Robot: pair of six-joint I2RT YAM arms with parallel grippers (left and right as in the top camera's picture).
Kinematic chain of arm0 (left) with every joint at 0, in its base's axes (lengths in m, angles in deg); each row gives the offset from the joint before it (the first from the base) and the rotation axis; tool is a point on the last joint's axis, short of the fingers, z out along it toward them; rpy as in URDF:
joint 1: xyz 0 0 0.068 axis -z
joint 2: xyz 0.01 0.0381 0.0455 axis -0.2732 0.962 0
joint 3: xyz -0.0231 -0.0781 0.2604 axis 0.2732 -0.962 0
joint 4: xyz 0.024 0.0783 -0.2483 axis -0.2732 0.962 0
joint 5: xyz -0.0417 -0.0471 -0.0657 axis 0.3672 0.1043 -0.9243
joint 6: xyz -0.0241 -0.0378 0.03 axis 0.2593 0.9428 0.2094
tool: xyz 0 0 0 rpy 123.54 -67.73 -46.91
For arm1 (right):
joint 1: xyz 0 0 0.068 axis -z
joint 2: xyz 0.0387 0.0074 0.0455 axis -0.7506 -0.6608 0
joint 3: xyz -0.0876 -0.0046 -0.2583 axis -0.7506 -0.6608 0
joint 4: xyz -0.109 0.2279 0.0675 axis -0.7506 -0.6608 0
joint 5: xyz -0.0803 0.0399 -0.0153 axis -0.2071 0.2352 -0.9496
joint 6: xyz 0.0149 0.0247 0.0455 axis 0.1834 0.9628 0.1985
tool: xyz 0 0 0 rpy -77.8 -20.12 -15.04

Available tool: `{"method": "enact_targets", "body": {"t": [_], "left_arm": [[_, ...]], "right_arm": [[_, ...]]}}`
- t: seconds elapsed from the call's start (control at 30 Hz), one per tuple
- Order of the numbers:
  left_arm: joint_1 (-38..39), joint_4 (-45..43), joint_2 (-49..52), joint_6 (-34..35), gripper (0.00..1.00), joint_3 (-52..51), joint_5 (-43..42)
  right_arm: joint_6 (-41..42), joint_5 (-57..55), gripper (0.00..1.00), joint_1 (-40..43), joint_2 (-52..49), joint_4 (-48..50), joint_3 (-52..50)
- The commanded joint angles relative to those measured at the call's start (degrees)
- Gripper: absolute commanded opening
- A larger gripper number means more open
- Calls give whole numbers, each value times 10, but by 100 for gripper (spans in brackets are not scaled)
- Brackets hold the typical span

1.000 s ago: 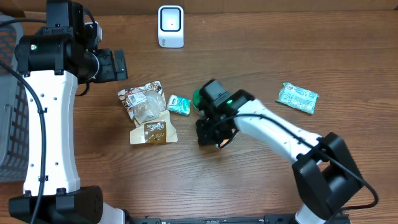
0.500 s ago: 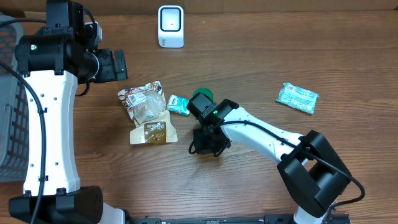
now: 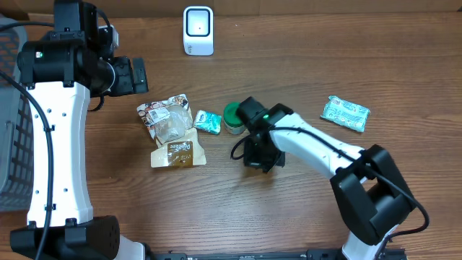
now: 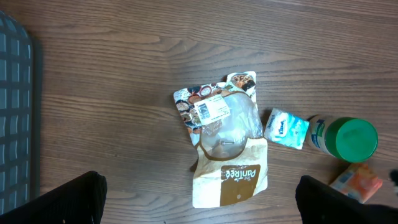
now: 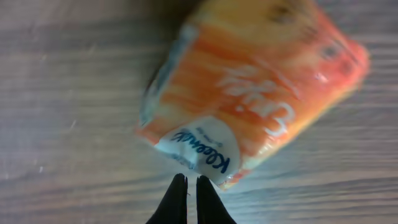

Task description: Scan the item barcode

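Observation:
The orange Kleenex tissue pack's white lower corner is beside my shut right gripper, so next I open it, turn it and pinch the pack's label end (image 5: 200, 146) before scanning.
An orange Kleenex tissue pack (image 5: 249, 87) lies flat on the wooden table; it also peeks in at the lower right of the left wrist view (image 4: 356, 180). My right gripper (image 5: 191, 182) is shut, its tips just at the pack's white lower corner, with nothing between them. From overhead the right gripper (image 3: 258, 154) hides the pack. The white barcode scanner (image 3: 198, 30) stands at the back of the table. High over the table's left side, my left gripper (image 3: 133, 76) is open and empty above a snack pouch (image 4: 227, 146).
A small teal tissue pack (image 3: 207, 121) and a green-lidded jar (image 3: 232, 115) lie just left of the right gripper. A teal packet (image 3: 345, 113) rests at the right. A grey basket (image 3: 11, 144) stands at the left edge.
My right gripper swung left and toward the front, then back to the right, uncovering the green-lidded jar. It stayed shut. The left arm has not moved.

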Motion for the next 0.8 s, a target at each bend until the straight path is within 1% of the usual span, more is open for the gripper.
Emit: {"method": "enact_targets", "body": {"t": [0.0,0.13,0.27,0.47,0.6,0.67,0.7,0.73,0.77], "left_arm": [[0,0,2,-10,99,8,2],[0,0,2,-10,99,8,2],[0,0,2,-10,100,8,2],[0,0,2,-10,100,8,2],[0,0,2,-10,100,8,2],[0,0,2,-10,100,8,2],[0,0,2,-10,100,8,2],[0,0,2,-10,100,8,2],[0,0,2,-10,100,8,2]], "right_arm": [[-6,-11,4,25,-1,-1,-2],[-49,-2,4,38,0,-1,0],[-67,9,4,72,0,-3,7],[-155,94,4,134,0,1,24],[-217,173,4,150,3,-10,52],[-233,178,4,154,5,-28,75],[-247,178,6,157,5,-39,89],[-258,177,9,158,5,-47,100],[-269,176,16,162,5,-53,110]]}}
